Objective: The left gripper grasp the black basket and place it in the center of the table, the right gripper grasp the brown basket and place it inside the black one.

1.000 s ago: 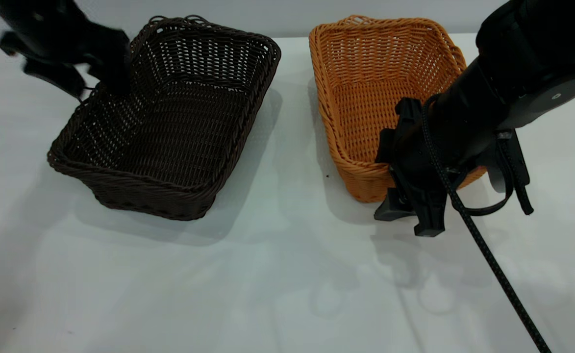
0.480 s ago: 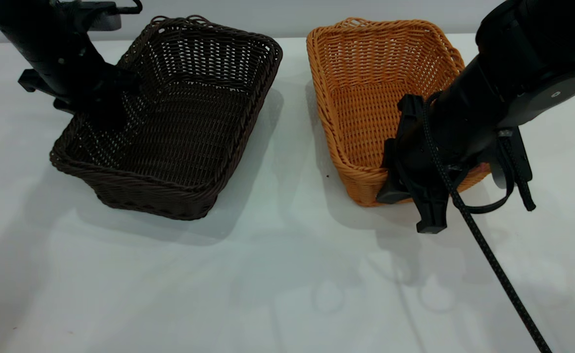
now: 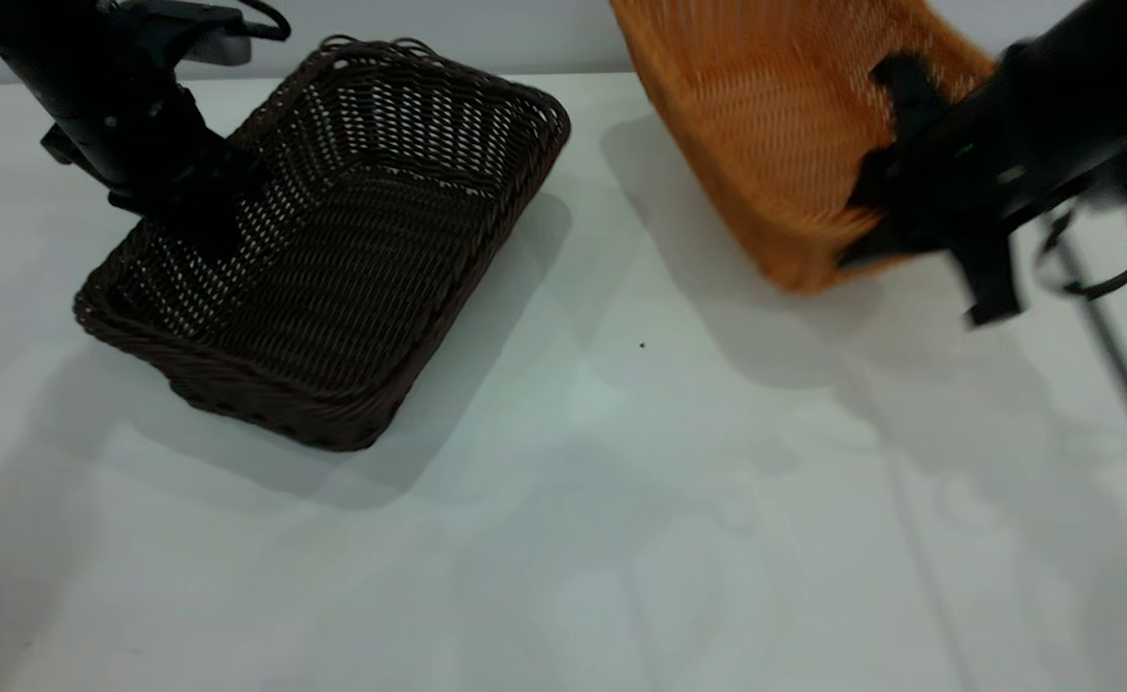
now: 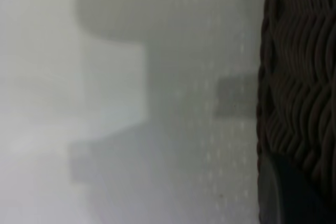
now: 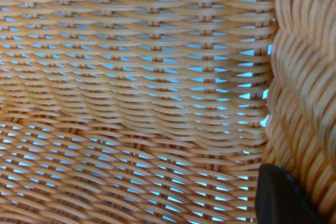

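Observation:
Next, my left gripper sets the black basket down centred on the shaded part of the table [image 3: 467, 363], toward the dark speck.
The black basket [image 3: 361, 259] sits on the table [image 3: 621, 538] at the left. My left gripper [image 3: 196, 207] is shut on its left long rim; the left wrist view shows that dark rim [image 4: 299, 77] against one fingertip [image 4: 283, 198]. The brown basket [image 3: 765, 125] hangs tilted in the air at the upper right, clear of the table. My right gripper [image 3: 885, 216] is shut on its near rim; the right wrist view fills with its orange weave [image 5: 131, 103] and one fingertip [image 5: 281, 198] on the rim.
A black cable [image 3: 1120, 356] hangs from the right arm down toward the table's right side. A tiny dark speck [image 3: 642, 345] lies between the baskets. The table's back edge meets a pale wall just behind the baskets.
The right gripper has lifted the brown basket off the table, up and to the right, tilting it. The black basket has shifted and turned slightly under the left gripper.

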Controlling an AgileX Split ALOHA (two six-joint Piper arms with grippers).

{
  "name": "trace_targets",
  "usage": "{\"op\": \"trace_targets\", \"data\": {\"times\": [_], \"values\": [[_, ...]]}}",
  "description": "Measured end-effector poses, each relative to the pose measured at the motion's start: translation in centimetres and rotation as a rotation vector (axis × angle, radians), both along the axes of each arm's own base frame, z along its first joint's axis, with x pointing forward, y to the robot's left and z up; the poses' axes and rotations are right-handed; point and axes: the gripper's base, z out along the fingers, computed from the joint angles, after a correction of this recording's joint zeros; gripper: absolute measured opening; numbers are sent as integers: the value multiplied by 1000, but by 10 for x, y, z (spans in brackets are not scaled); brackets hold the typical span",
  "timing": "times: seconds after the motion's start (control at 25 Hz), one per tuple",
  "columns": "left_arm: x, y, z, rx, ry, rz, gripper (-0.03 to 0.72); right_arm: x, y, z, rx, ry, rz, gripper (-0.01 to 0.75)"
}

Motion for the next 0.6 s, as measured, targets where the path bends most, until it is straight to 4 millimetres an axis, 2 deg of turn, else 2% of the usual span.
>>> {"op": "trace_targets", "data": {"times": [0.2,0.44,0.6], "values": [[-2,-15,0,64,-40,-316,74,6,-40,15,176,-103,176,71],[-11,-60,0,136,-103,-759,73,-6,-79,29,371,-167,344,71],[-20,-96,1,179,-164,-1006,73,-12,-92,36,427,-193,387,71]]}}
